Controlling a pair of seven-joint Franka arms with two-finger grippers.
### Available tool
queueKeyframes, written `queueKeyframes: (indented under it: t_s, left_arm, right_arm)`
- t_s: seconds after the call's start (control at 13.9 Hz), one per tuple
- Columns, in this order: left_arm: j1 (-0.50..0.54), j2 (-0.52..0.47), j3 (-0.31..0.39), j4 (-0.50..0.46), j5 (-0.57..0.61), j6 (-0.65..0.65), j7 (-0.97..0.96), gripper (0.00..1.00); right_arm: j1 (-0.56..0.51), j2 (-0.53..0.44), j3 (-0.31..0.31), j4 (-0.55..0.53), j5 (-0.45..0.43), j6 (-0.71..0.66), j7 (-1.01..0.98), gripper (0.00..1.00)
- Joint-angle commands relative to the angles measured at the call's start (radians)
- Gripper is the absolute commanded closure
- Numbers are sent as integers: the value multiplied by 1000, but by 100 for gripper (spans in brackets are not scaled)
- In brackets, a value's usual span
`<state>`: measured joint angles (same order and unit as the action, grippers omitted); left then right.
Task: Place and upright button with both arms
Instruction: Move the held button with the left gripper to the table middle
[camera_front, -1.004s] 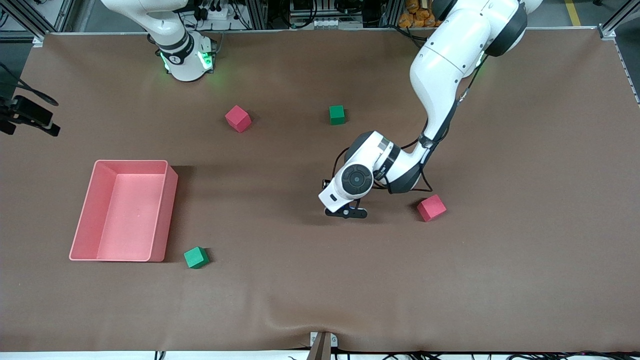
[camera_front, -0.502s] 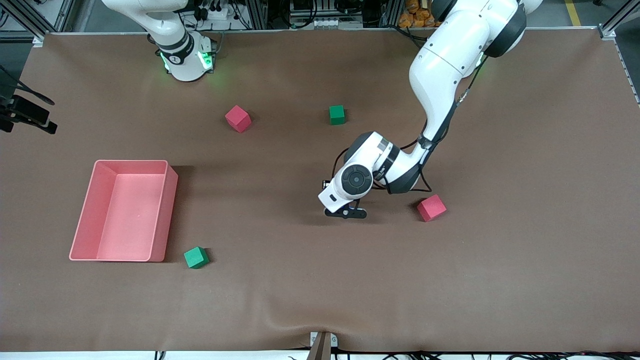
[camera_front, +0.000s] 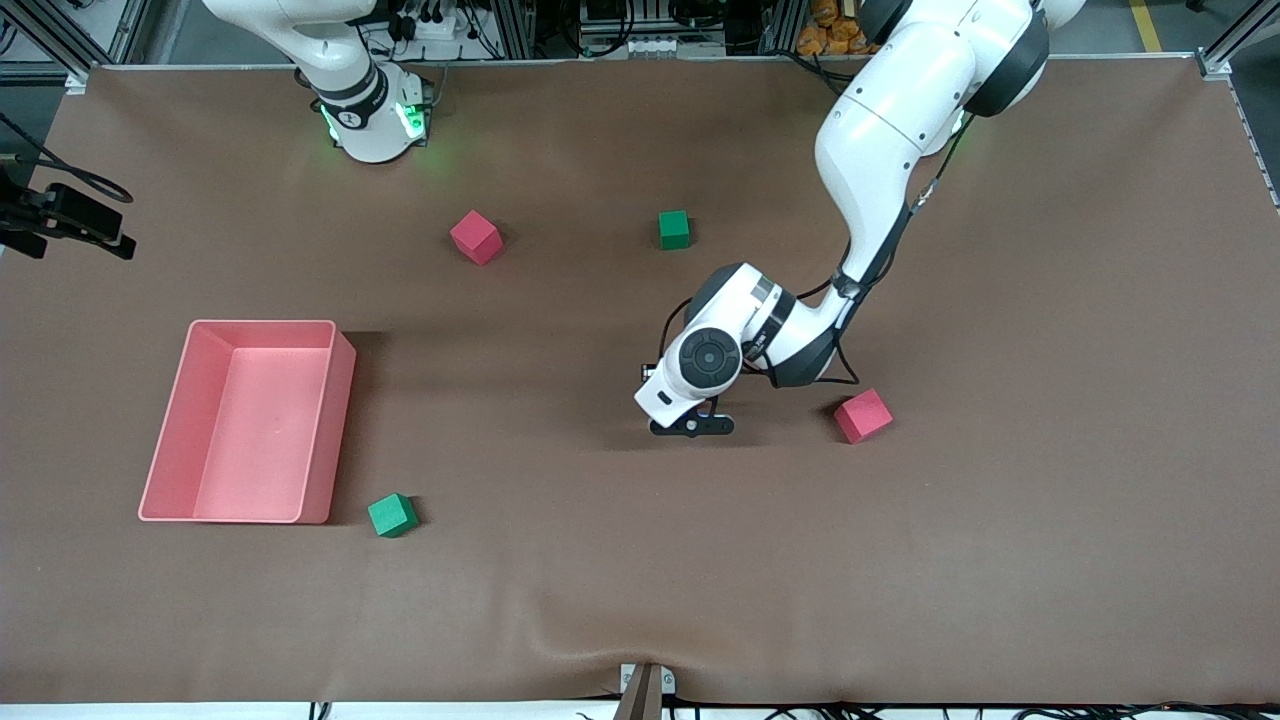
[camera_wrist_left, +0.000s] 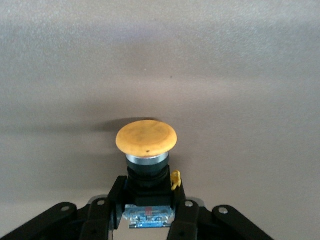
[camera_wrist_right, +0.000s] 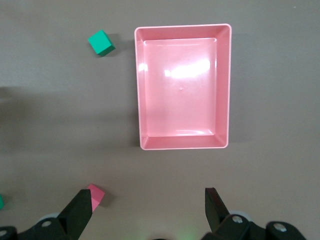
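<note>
The robot's left gripper will put the button down midway (camera_front: 584, 361) between the pink tray and the pink cube next to this gripper.
The button (camera_wrist_left: 146, 137) has a round orange cap and a black body. My left gripper (camera_wrist_left: 148, 187) is shut on that black body, and the cap points away from the hand. In the front view the left gripper (camera_front: 691, 424) is low over the middle of the table, beside a pink cube (camera_front: 863, 415), and the wrist hides the button. My right gripper (camera_wrist_right: 147, 197) is open and empty, high over the table, looking down on the pink tray (camera_wrist_right: 137, 90).
The pink tray (camera_front: 342, 400) lies toward the right arm's end, with a green cube (camera_front: 391, 515) by its near corner. Another pink cube (camera_front: 475, 237) and a green cube (camera_front: 674, 229) lie nearer the bases. A black part (camera_front: 75, 222) juts in at the view's edge.
The left hand with the button has barely moved, just a touch to the left. The black part at the view's edge has moved a little. Cubes and tray have not moved.
</note>
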<state>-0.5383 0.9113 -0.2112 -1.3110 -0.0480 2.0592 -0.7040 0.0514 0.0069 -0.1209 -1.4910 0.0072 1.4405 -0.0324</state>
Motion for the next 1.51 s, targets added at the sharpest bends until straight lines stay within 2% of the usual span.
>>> queueKeyframes:
  t_s: [0.0, 0.22, 0.43, 0.57, 0.72, 0.93, 1.43]
  left_arm:
    - [-92, -40, 59, 9, -6, 24, -142, 100]
    - [-221, -52, 140, 9, 45, 90, -285, 100]
    - [-412, -51, 286, 9, 152, 153, -495, 100]
    - [-524, -49, 364, 9, 215, 159, -567, 100]
    - [-629, -42, 429, 6, 336, 159, -699, 100]
    - [-686, -26, 431, -4, 625, 159, -963, 100]
    - [-756, 76, 429, -23, 1129, 156, -1394, 100]
  right_arm:
    - [7, -8, 3, 9, -53, -14, -12, 0]
    - [5, -8, 3, 8, -52, -15, -7, 0]
    - [4, -8, 3, 8, -39, -14, -7, 0]
    - [4, -8, 3, 6, -29, -14, -6, 0]
    - [4, -8, 3, 8, -20, -14, -7, 0]
    - [5, -8, 3, 8, -18, -11, -7, 0]
    - [1, -8, 3, 8, -18, -11, -9, 0]
